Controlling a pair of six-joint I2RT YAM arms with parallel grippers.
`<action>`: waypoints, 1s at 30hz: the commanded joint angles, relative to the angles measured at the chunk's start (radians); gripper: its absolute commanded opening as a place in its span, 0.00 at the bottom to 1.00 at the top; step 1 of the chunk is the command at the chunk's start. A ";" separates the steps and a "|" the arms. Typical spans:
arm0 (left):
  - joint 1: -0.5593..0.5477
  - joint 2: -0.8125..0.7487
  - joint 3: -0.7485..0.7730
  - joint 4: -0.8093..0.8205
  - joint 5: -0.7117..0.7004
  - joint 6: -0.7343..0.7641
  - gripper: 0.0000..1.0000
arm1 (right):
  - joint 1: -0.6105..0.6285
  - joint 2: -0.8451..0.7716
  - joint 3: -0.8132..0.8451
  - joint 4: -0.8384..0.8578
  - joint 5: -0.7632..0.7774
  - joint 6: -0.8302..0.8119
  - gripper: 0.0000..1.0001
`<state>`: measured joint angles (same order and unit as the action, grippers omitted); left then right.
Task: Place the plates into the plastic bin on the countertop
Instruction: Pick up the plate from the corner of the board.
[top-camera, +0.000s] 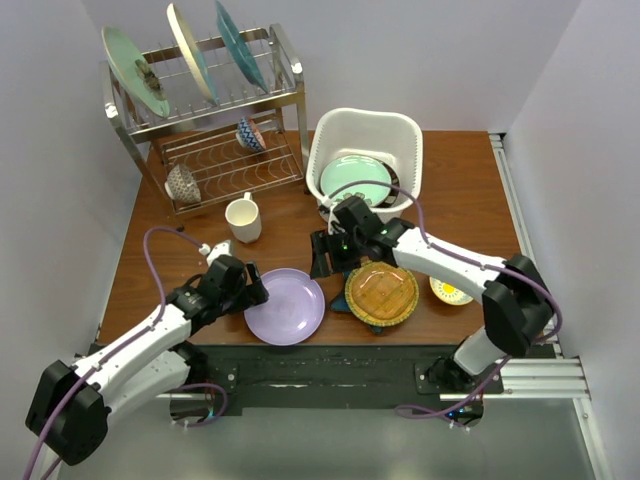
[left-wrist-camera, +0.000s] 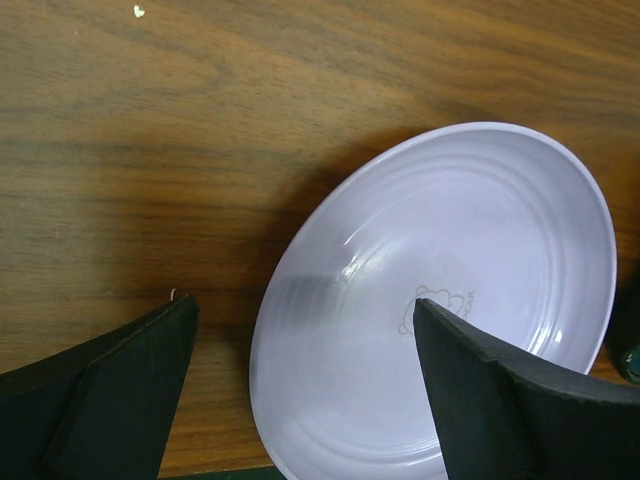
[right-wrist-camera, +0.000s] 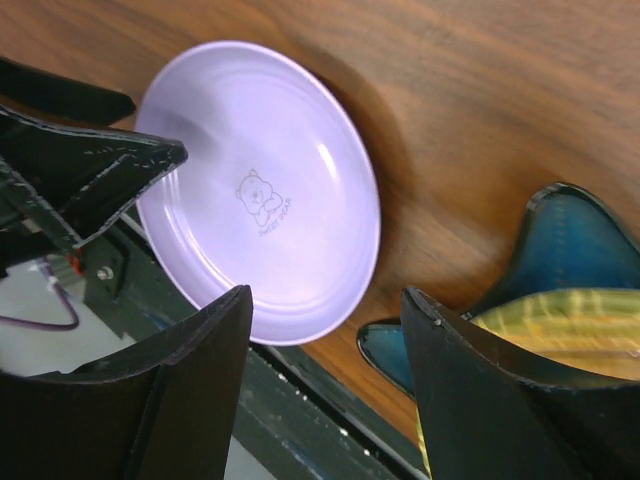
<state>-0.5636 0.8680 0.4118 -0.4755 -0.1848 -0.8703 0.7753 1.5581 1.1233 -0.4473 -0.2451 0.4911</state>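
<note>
Next, my right gripper should go to the rim (top-camera: 323, 294) (right-wrist-camera: 376, 246) of the lavender plate, on its side facing the amber round plate, and close there.
The lavender plate (top-camera: 285, 306) lies flat on the wooden table near the front edge. My left gripper (top-camera: 254, 287) is open at its left rim; in the left wrist view the plate (left-wrist-camera: 440, 300) sits between the open fingers, gripper (left-wrist-camera: 302, 303) low over it. My right gripper (top-camera: 322, 262) is open and empty, hovering above the plate's right side (right-wrist-camera: 260, 190); gripper (right-wrist-camera: 328, 292). An amber round plate (top-camera: 381, 292) rests on a blue star-shaped plate (top-camera: 341, 305). The white plastic bin (top-camera: 405, 135) holds a mint plate (top-camera: 354, 178) on a black-rimmed one.
A steel wire dish rack (top-camera: 215, 120) with three upright plates and bowls stands at the back left. A cream mug (top-camera: 243, 217) stands in front of it. A small yellow-centred bowl (top-camera: 451, 291) lies right of the amber plate. Walls close both sides.
</note>
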 joint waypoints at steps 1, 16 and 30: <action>-0.004 0.002 -0.011 0.035 -0.004 -0.018 0.93 | 0.047 0.049 -0.013 0.078 0.044 0.023 0.63; -0.004 -0.004 -0.016 0.052 0.018 -0.009 0.93 | 0.119 0.177 0.013 0.073 0.194 0.000 0.59; -0.004 0.055 0.008 0.123 0.044 0.039 0.93 | 0.120 0.221 -0.056 0.179 0.173 0.038 0.40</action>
<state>-0.5636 0.8936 0.3950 -0.4114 -0.1566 -0.8665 0.8902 1.7672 1.0866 -0.3252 -0.0872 0.5026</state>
